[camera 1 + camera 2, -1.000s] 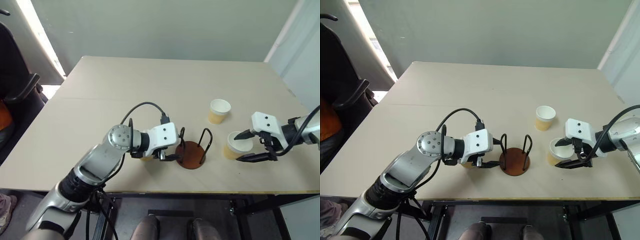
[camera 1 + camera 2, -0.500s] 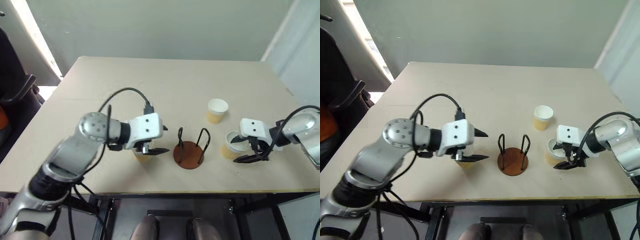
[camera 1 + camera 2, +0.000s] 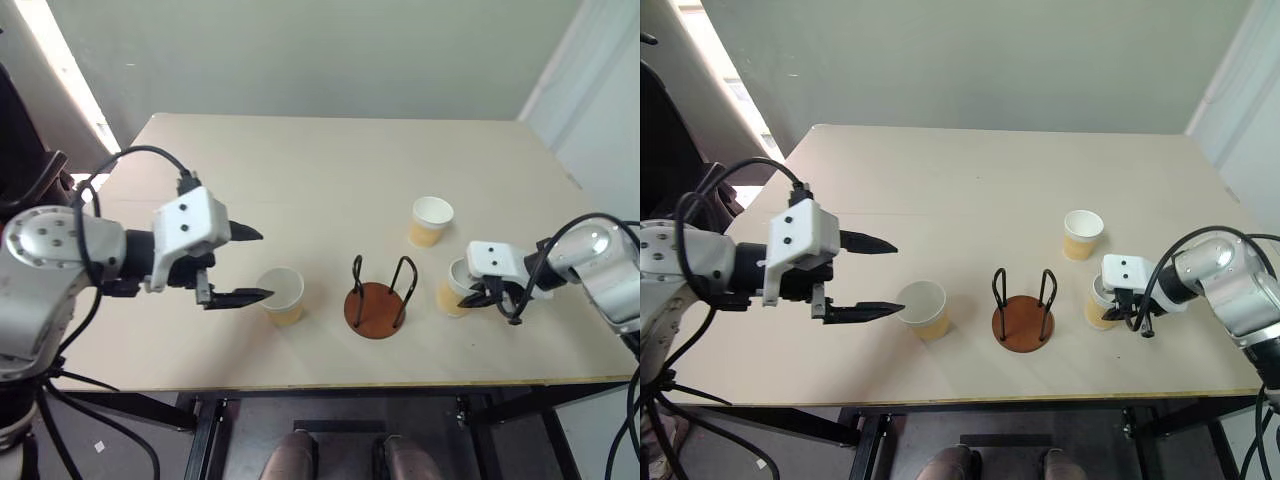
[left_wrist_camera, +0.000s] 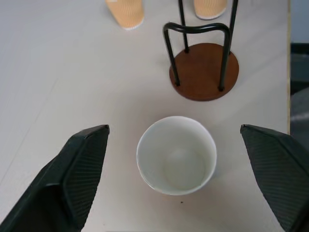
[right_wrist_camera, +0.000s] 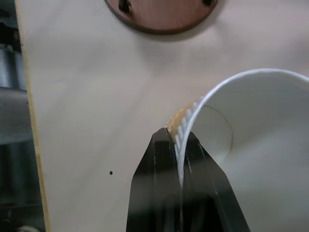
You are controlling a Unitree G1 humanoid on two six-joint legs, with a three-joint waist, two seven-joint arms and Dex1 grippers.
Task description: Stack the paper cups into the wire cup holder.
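Note:
My right gripper will release its paper cup on the brown disc base [image 3: 377,308] between the black loops.
Three paper cups stand upright on the tan table. One cup [image 3: 282,294] is left of the wire cup holder [image 3: 378,300], which has a brown disc base and black loops with nothing inside. My left gripper [image 3: 265,264] hovers open just left of that cup; in the left wrist view the cup [image 4: 176,161] lies between its wide-apart fingers [image 4: 72,174]. A second cup [image 3: 431,220] stands behind and right of the holder. My right gripper [image 5: 179,140] is shut on the wall at the rim of the third cup [image 3: 455,288], right of the holder.
The table's front edge [image 3: 330,385] runs close in front of the holder and the cups. A dark chair [image 3: 30,170] stands off the table's left side. Bare tabletop [image 3: 330,170] stretches beyond the cups toward the wall.
My left gripper drew back to the left and up from beside the holder, uncovering the left cup, and opened wider. My right gripper closed on the right cup's rim.

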